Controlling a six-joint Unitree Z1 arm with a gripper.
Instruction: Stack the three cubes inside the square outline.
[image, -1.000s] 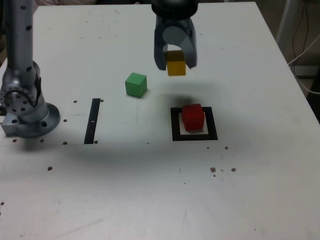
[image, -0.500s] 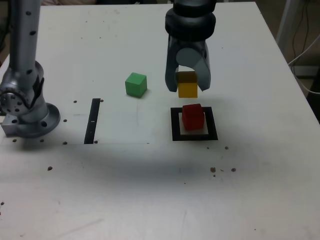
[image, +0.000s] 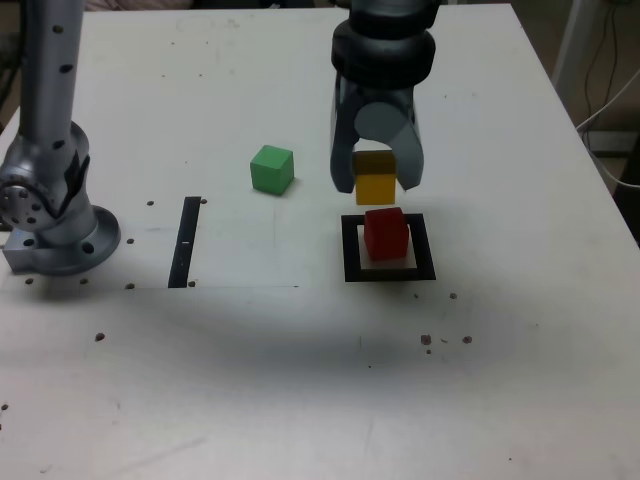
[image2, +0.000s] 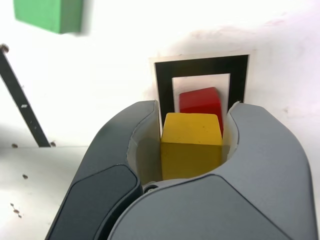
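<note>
My gripper needs to let go of the yellow cube on top of the red cube (image: 384, 214) (image2: 201, 102).
My gripper (image: 376, 186) is shut on the yellow cube (image: 376, 187), held in the air just above the red cube (image: 385, 234). The red cube sits inside the square outline (image: 352, 262). In the wrist view the yellow cube (image2: 191, 144) fills the space between the grey fingers (image2: 125, 140), with the red cube (image2: 201, 102) and the square outline (image2: 164, 80) showing just beyond it. The green cube (image: 271, 168) rests on the table to the exterior view's left of the gripper, also seen as the green cube (image2: 49, 15) at the edge of the wrist view.
The arm's grey base (image: 50, 215) stands at the exterior view's left. A thin black strip (image: 185, 242) lies on the white table (image: 300, 380) between the base and the outline. Cables hang off the table's right edge (image: 610, 110).
The gripper has carried the yellow cube toward the exterior view's right and down, from beside the green cube to just above the red cube. The cubes on the table have not moved.
</note>
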